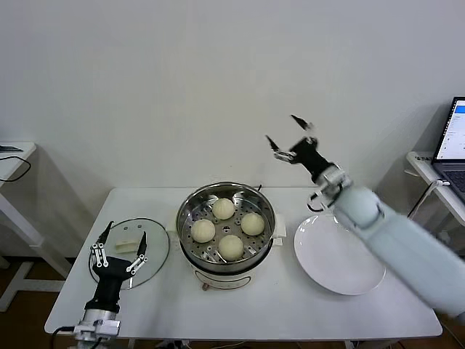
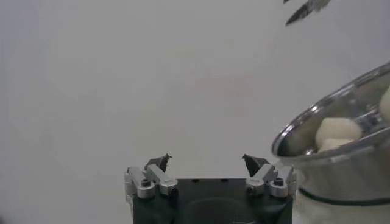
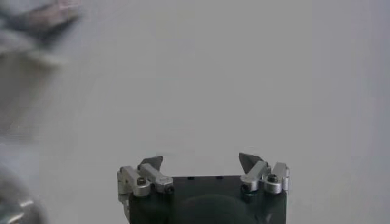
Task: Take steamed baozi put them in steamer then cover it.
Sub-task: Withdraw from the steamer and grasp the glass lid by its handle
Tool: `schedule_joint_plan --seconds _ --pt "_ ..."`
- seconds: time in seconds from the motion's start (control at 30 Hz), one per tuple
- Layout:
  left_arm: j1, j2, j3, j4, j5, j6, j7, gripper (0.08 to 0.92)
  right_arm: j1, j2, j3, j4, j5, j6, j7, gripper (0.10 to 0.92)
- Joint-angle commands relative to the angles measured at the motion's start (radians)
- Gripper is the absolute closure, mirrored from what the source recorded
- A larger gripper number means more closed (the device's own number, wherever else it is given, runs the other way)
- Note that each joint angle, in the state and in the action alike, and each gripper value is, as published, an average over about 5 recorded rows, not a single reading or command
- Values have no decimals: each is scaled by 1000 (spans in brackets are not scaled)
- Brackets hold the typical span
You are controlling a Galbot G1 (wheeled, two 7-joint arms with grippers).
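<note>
The robot's left gripper will close on the cream handle (image 1: 128, 246) of the glass cover, since the steamer has the baozi in it and is ready to be covered.
The steel steamer (image 1: 226, 201) stands mid-table with four cream-white baozi (image 1: 223, 209) on its perforated tray. Its rim and two baozi also show in the left wrist view (image 2: 317, 122). The clear glass cover (image 1: 156, 251) with its cream handle (image 1: 125, 243) lies flat on the table left of the steamer. My left gripper (image 1: 122, 236) is open and empty, well above the cover and its handle. My right gripper (image 1: 287, 134) is open and empty, raised high in the air behind and right of the steamer.
A flat white plate (image 1: 338, 254) lies empty on the table right of the steamer, under my right forearm. A side table with a laptop (image 1: 454, 138) stands at far right, another small table (image 1: 14, 156) at far left. A white wall lies behind.
</note>
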Motion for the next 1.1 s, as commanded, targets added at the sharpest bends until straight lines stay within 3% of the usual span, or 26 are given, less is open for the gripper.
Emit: schedule_joint_plan --seconds 0.03,0.47,0.87,1.1 --pt "-105 22 -43 233 415 37 -36 177 -625 291 653 -73 -37 171 118 203" --pt "-124 57 -58 412 647 48 -57 177 -778 482 708 0 -45 203 27 203" --pt "-300 21 -15 625 673 32 -123 177 -804 519 700 8 -120 201 -12 203" --pt "-348 13 -9 666 653 -1 -145 177 -806 512 695 -14 -147 200 -22 203"
